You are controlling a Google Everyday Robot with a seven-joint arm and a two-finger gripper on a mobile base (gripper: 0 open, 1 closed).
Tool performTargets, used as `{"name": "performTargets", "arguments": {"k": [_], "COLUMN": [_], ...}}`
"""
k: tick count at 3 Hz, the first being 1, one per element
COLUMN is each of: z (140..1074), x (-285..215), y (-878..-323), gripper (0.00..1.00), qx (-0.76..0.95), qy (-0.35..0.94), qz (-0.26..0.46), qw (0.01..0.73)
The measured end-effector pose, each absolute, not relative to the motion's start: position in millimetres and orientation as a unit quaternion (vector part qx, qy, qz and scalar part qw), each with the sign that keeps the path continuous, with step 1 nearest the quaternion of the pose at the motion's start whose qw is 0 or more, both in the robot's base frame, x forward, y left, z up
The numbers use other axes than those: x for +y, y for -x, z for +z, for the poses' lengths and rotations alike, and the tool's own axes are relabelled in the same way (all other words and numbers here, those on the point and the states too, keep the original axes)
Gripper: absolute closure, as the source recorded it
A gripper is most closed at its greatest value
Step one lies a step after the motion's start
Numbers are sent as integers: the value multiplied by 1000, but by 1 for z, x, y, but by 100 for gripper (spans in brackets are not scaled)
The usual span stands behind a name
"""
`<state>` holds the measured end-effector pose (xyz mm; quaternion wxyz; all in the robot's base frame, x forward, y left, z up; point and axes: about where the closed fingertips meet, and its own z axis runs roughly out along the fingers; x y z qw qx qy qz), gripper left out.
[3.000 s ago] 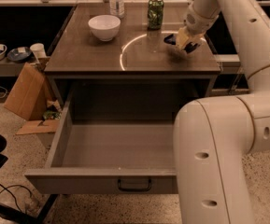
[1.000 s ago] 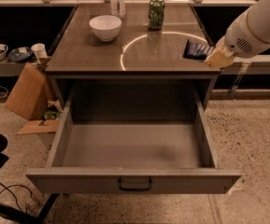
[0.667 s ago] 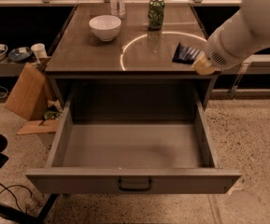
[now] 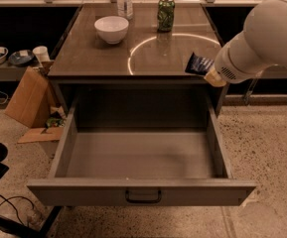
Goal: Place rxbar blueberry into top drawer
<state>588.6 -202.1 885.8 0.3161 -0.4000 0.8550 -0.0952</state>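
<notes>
My gripper needs to let go of the rxbar blueberry on the bare grey bottom of the open top drawer (image 4: 125, 141), near its middle.
The rxbar blueberry (image 4: 198, 63), a dark navy wrapper, is held in the air at the table's front right corner, above the right rear of the open top drawer (image 4: 142, 191). My gripper (image 4: 208, 72) is shut on the bar's right end; the big white arm behind it hides most of the gripper. The drawer is pulled fully out, its grey inside bare, with a small dark handle (image 4: 143, 197) at the centre of its front panel.
On the table top stand a white bowl (image 4: 111, 28), a green patterned can (image 4: 166, 14) and a clear bottle (image 4: 124, 0). A cardboard box (image 4: 26, 103) leans at the left of the table, with cups and dishes (image 4: 22, 57) on a low shelf.
The arm has lifted the bar off the table top and carried it forward and right, then slightly left toward the table's front right corner.
</notes>
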Motion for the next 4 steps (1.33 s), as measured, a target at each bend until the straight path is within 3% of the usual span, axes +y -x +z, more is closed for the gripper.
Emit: {"name": "performTargets", "arguments": {"k": [1, 4], "z": [871, 707], "x": [-191, -29], "y": [-587, -547], "gripper": [100, 100], "qx": [852, 814], "qy": [417, 532], "qz": [-64, 136], "qw": [311, 190]}}
